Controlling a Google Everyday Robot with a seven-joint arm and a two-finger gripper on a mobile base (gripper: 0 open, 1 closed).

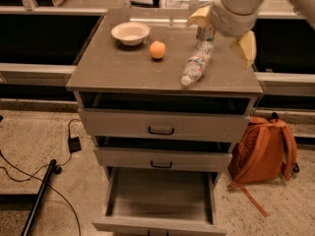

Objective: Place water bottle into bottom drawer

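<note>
The middle of the water bottle's body [197, 62], between its white cap and the soda can, is the next spot my gripper needs to go to and close on.
The water bottle [197, 62] lies on its side on the cabinet top, white cap toward the front edge. My gripper [222, 32] hangs just above and behind the bottle's far end. It is open and empty, with one pale yellow finger [197, 17] to the left and the other to the right. The bottom drawer [160, 196] is pulled out below, and its flat grey floor is bare.
A silver-green soda can [204, 33] stands behind the bottle, partly hidden by my gripper. An orange [157, 49] and a white bowl [130, 33] sit on the cabinet top [118, 70]. Two upper drawers [162, 126] are slightly open. An orange backpack [263, 151] leans at the right; cables [29, 166] lie on the floor at the left.
</note>
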